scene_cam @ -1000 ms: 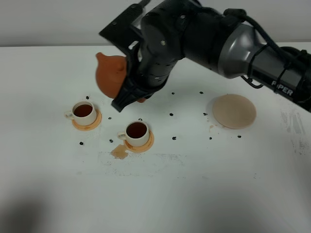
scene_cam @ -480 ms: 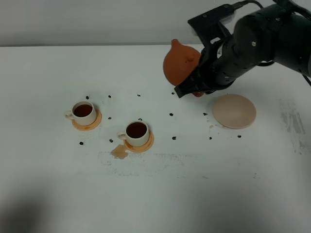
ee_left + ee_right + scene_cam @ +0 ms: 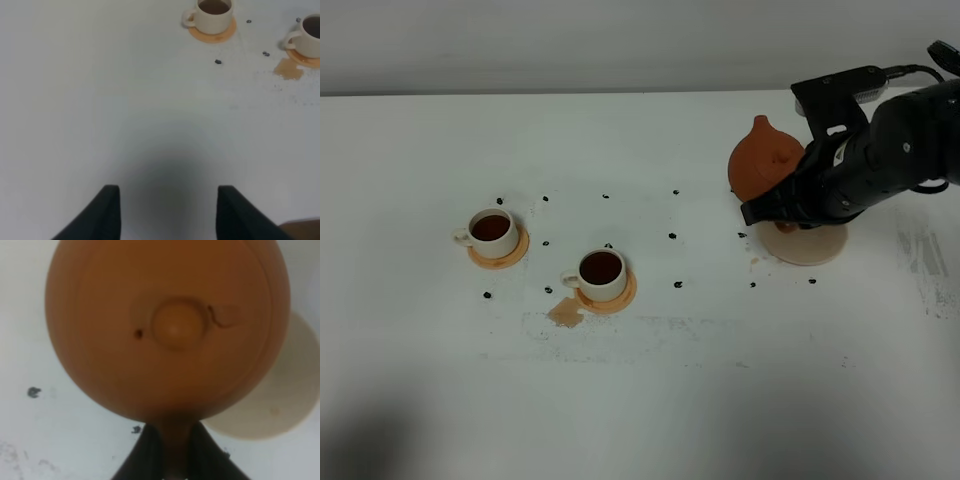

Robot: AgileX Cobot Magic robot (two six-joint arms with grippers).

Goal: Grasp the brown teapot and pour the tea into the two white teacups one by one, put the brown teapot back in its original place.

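Note:
My right gripper is going to set the brown teapot down and release it on the middle of the pale beige coaster (image 3: pixel 799 234) (image 3: pixel 252 372).
The brown teapot (image 3: pixel 763 160) hangs level just above the left edge of the pale beige coaster (image 3: pixel 812 246), its original place. My right gripper (image 3: pixel 783 201) is shut on the teapot's handle. In the right wrist view the teapot (image 3: pixel 167 325) fills the frame, with the gripper (image 3: pixel 170 455) clamped on the handle and the coaster (image 3: pixel 280 400) beneath it. The two white teacups (image 3: pixel 492 229) (image 3: pixel 602 271) stand on orange coasters at the left, both holding dark tea. My left gripper (image 3: pixel 167 210) hovers open over bare table, with the cups (image 3: pixel 214 11) (image 3: pixel 310 39) far ahead of it.
A small brown spill (image 3: pixel 565 313) lies beside the nearer cup's orange coaster (image 3: pixel 622 296). Small dark specks (image 3: pixel 673 236) dot the white table between the cups and the beige coaster. The table's far edge runs along the grey wall.
My right arm has carried the teapot to the right, from near the cups to over the beige coaster, and lowered it. The cups have not moved.

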